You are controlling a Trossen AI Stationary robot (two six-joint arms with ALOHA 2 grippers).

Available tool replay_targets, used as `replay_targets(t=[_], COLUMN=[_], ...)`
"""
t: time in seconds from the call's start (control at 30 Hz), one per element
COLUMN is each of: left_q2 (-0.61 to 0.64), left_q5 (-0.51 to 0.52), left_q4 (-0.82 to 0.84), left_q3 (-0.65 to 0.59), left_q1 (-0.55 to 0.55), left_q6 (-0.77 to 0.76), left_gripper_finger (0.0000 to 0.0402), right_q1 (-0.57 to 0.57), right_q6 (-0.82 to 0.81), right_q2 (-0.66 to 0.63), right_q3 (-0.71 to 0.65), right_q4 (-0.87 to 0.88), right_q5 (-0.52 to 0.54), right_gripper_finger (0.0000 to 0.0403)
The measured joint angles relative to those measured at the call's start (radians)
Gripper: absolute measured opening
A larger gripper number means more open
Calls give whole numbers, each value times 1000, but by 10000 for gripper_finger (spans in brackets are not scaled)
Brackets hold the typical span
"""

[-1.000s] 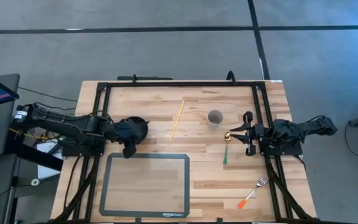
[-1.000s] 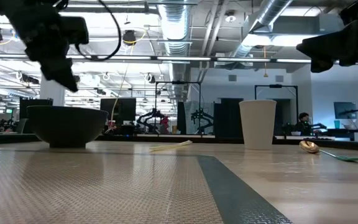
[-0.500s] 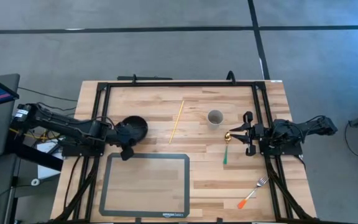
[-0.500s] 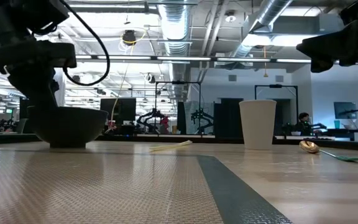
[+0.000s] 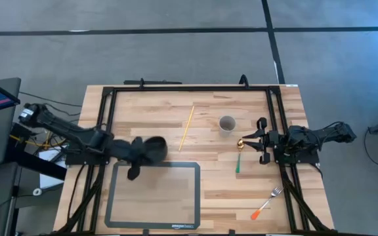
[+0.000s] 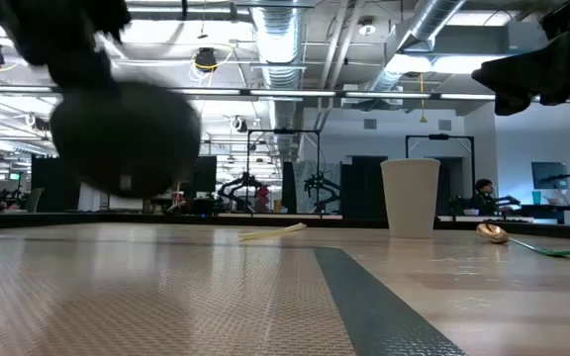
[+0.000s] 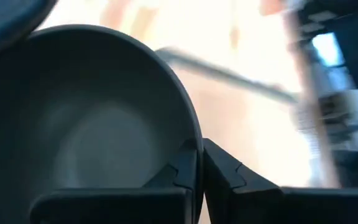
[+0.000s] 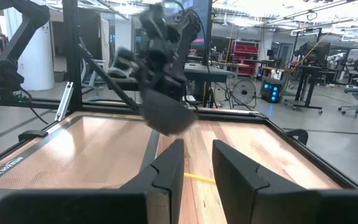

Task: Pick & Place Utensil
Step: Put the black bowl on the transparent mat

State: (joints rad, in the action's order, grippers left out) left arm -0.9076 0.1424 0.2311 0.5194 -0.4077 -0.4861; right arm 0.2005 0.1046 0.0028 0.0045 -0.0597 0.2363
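Observation:
My left gripper should release the dark bowl close to the middle of the grey placemat (image 5: 149, 201).
A dark bowl (image 5: 152, 149) hangs in my left gripper (image 5: 136, 153), above the far edge of the grey placemat (image 5: 155, 196). It shows lifted and tilted in the low view (image 6: 127, 138) and in the right wrist view (image 8: 166, 115). My right gripper (image 5: 260, 141) is open and empty at the table's right side, beside a spoon with a gold bowl (image 5: 241, 143) and a green handle, which lies flat on the wood. An orange-handled fork (image 5: 266, 204) lies at the near right. My left gripper holds the bowl by its rim (image 7: 188, 140), one finger (image 7: 178, 177) inside the bowl and one (image 7: 225, 177) outside. The bowl is lifted clear of the table and tilted.
A white cup (image 5: 227, 123) stands upright near the spoon. A pair of yellow chopsticks (image 5: 186, 128) lies on the wood at the far middle. A black frame (image 5: 189, 88) runs around the table's edges.
My left gripper has come down to the bowl, which stood on the table, and has lifted it clear. It has carried the bowl toward the table's near edge and a little right, over the placemat's far edge. The bowl now hangs tilted.

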Motion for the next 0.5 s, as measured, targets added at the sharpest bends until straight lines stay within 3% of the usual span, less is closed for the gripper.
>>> replay_targets(t=[0.13, 0.27, 0.5], left_q2=[-55, -197, -491], left_q5=[8, 82, 126], left_q4=[-79, -111, -137], left_q3=[48, 85, 184], left_q1=[-175, -328, -481], left_q6=[-10, -68, -154], left_gripper_finger=[10, 11, 10], right_q1=[0, 0, 0], right_q6=[0, 0, 0], right_q2=[0, 0, 0], right_q3=[0, 0, 0], right_q4=[0, 0, -1], right_q5=[0, 0, 0], right_gripper_finger=[77, 77, 77])
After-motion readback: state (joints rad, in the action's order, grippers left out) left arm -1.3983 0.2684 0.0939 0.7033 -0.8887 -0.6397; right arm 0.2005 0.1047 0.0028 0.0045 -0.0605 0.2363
